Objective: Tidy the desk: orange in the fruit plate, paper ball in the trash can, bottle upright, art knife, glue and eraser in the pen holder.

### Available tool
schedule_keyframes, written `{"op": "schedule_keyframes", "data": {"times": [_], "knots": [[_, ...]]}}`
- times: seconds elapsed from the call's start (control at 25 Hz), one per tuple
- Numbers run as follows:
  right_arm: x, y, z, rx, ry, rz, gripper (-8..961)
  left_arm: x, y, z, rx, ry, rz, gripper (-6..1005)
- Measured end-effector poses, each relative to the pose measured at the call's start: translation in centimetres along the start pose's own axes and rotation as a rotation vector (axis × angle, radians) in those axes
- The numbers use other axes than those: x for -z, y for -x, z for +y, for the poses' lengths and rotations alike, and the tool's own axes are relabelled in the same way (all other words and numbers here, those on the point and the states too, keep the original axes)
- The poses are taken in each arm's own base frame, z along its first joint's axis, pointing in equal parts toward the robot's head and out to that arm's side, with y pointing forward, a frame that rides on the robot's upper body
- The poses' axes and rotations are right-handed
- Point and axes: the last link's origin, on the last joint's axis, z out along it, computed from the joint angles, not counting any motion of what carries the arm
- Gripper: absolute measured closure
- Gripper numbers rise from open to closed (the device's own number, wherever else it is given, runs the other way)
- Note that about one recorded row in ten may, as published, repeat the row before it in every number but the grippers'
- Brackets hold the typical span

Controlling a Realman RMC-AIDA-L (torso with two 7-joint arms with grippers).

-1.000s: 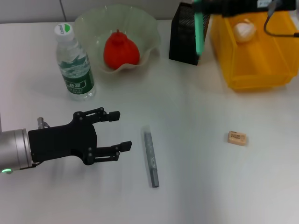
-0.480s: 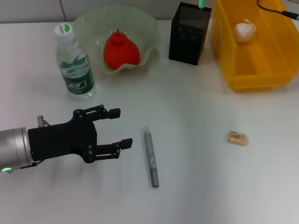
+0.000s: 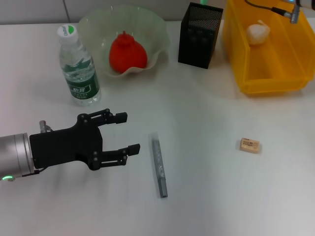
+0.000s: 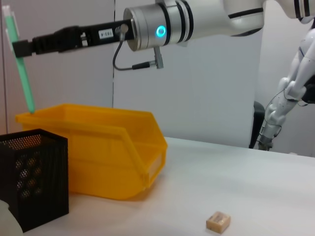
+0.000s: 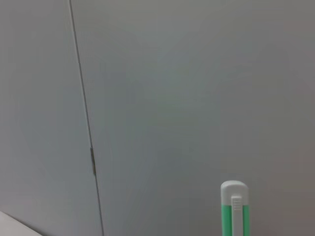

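Observation:
The robot's right gripper will release the green glue inside the black pen holder (image 3: 193,19), toward the side nearest the fruit plate. The glue now hangs upright above that holder.
My left gripper (image 3: 132,132) hovers open over the table's front left, with nothing between its fingers. To its right lies the grey art knife (image 3: 159,166), and the tan eraser (image 3: 250,145) lies farther right. The orange (image 3: 128,51) sits in the fruit plate (image 3: 162,30). The bottle (image 3: 78,66) stands upright beside it. The paper ball (image 3: 258,32) lies in the yellow trash can (image 3: 268,73). In the left wrist view my right gripper (image 4: 19,47) is shut on the green glue (image 4: 23,73), which hangs upright above the black pen holder (image 4: 34,182).
The pen holder (image 3: 199,34) stands between the fruit plate and the trash can at the back. The right arm's cable (image 3: 275,10) crosses the trash can's far corner. The eraser (image 4: 218,221) lies on open table in front of the trash can (image 4: 108,152).
The right arm has moved the glue toward the back, almost out of the head view's top edge. The left gripper has stayed in place and open.

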Motion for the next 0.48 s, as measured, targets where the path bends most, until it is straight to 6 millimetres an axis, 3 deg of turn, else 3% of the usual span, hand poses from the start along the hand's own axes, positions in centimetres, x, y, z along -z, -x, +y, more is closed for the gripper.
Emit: {"op": "schedule_keyframes", "data": {"times": [0.48], "knots": [[-0.7,-2.1,0.6,0.001,-0.033,-0.079,767,-0.8,-0.1,-0.2,0.024,-0.002,0.011,197]]}}
